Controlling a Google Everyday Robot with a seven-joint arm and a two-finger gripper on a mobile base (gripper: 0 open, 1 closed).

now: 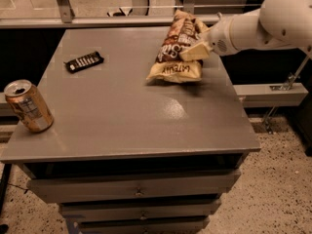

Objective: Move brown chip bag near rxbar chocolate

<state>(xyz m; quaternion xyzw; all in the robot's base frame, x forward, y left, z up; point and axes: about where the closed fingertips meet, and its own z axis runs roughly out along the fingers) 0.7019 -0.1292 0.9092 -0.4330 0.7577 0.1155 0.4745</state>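
My gripper is to release the brown chip bag. It will leave it on the grey table [118, 49] against the rxbar chocolate's inner end.
The brown chip bag [174, 52], brown and cream-yellow with white lettering, lies on the grey table [126, 116] at its far right, its bottom edge pointing toward me. My gripper [196, 50] comes in from the right on a white arm and is shut on the bag's right side. One cream-coloured finger [194, 51] lies over the bag's front. The rxbar chocolate [84, 61], a small flat black bar with white stripes, lies at the far left of the table, well apart from the bag.
A copper-coloured drink can [29, 106] stands upright near the table's front left corner. Drawers [139, 191] sit under the tabletop. A metal rail [122, 6] runs behind the table. Speckled floor [278, 179] lies to the right.
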